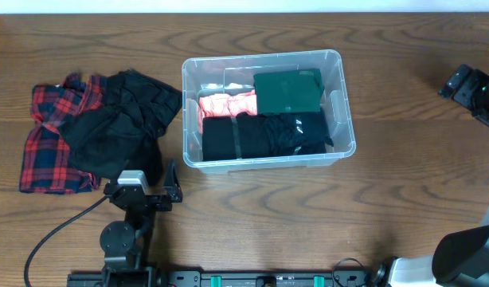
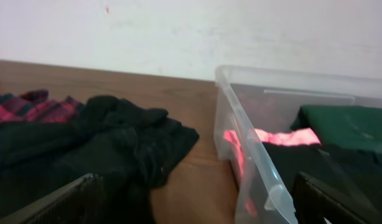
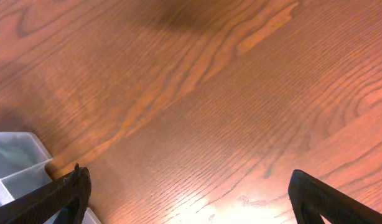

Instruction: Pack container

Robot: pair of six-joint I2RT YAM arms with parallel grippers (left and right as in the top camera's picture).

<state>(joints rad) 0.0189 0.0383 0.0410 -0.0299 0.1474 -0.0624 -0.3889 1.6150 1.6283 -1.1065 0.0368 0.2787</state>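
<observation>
My left gripper will grab the outer edge [image 1: 79, 143] of the black clothing, where it lies on the red plaid shirt, away from the container.
The clear plastic container [image 1: 340, 84] stands in the middle of the table. It holds folded black clothes [image 1: 260, 135], a pink garment [image 1: 227, 104] and a dark green folded piece [image 1: 287, 92]. A pile of black clothing [image 1: 121, 119] lies on a red plaid shirt [image 1: 49, 147] left of the container. My left gripper [image 1: 171, 190] is open and empty near the container's front left corner [image 2: 253, 174]; the black pile [image 2: 110, 149] lies in front of it. My right gripper [image 3: 188, 199] is open and empty over bare wood at the far right [image 1: 474, 89].
A black cable [image 1: 57, 231] runs from the left arm toward the table's front edge. A corner of the container [image 3: 17, 165] shows at the lower left of the right wrist view. A white wall [image 2: 191, 31] stands behind the table.
</observation>
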